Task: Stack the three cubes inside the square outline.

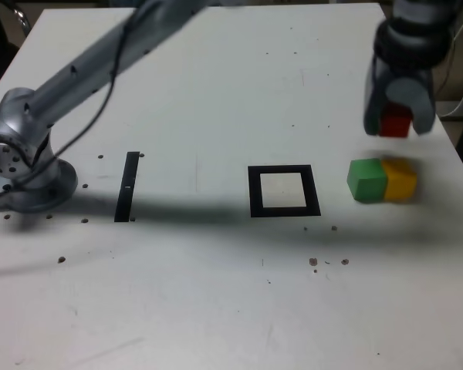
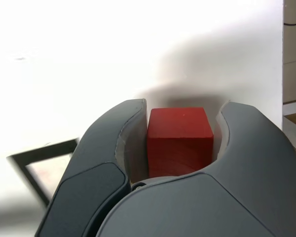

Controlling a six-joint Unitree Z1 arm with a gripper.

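Observation:
The red cube will go down from my gripper on the square outline's white centre (image 1: pixel 289 184) (image 2: pixel 60 174), toward the side facing the green cube. The red cube appears lifted off the table now.
My gripper (image 1: pixel 397 123) is at the exterior view's right, shut on the red cube (image 1: pixel 396 123). The wrist view shows the red cube (image 2: pixel 180 140) clamped between both grey jaws, and it appears lifted off the table. The green cube (image 1: pixel 366 179) and the yellow cube (image 1: pixel 401 179) sit side by side, touching, on the white table just below the gripper in the exterior view. The square outline (image 1: pixel 284 210), black with a white centre, lies to their left in the exterior view. A corner of the square outline (image 2: pixel 37 158) also shows in the wrist view.
The arm's grey base (image 1: pixel 23 169) stands at the exterior view's left, its link crossing the back of the table. A narrow black strip (image 1: pixel 127 186) lies beside the base. The table's right edge (image 1: pixel 459 162) is close to the gripper.

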